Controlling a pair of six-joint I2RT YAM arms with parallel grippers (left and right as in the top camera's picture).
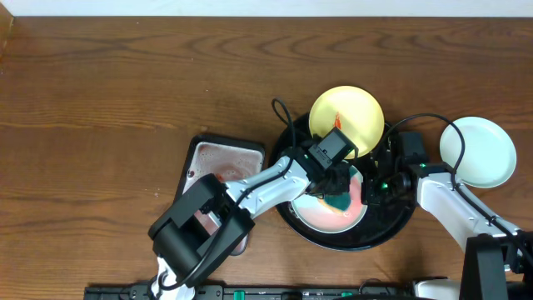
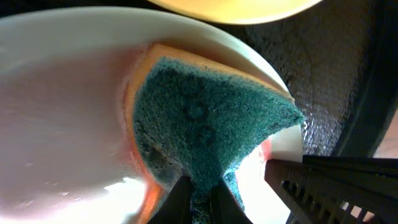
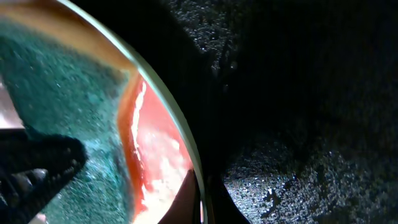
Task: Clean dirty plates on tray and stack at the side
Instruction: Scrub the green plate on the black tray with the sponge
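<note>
My left gripper will let go of the teal sponge in the middle of the small grey tray [image 1: 214, 202] beside the black tray.
A mint-white plate [image 1: 321, 218] smeared with red sauce lies in the black tray [image 1: 400, 227]. My left gripper [image 1: 337, 193] is shut on a teal sponge [image 2: 205, 124] with an orange back, pressed onto that plate [image 2: 62, 112]. My right gripper [image 1: 376, 187] is shut on the plate's right rim [image 3: 168, 112], one finger inside and one outside. Red sauce [image 3: 155, 155] lies beside the sponge [image 3: 74, 112]. A pale yellow plate [image 1: 346, 117] rests at the tray's far edge. Another mint-white plate [image 1: 477, 150] sits on the table right of the tray.
A small rectangular grey tray [image 1: 221, 157] lies left of the black tray, partly under my left arm. The brown table stretches away to the left and back. The right gripper's body [image 2: 329, 186] stands close beside the sponge.
</note>
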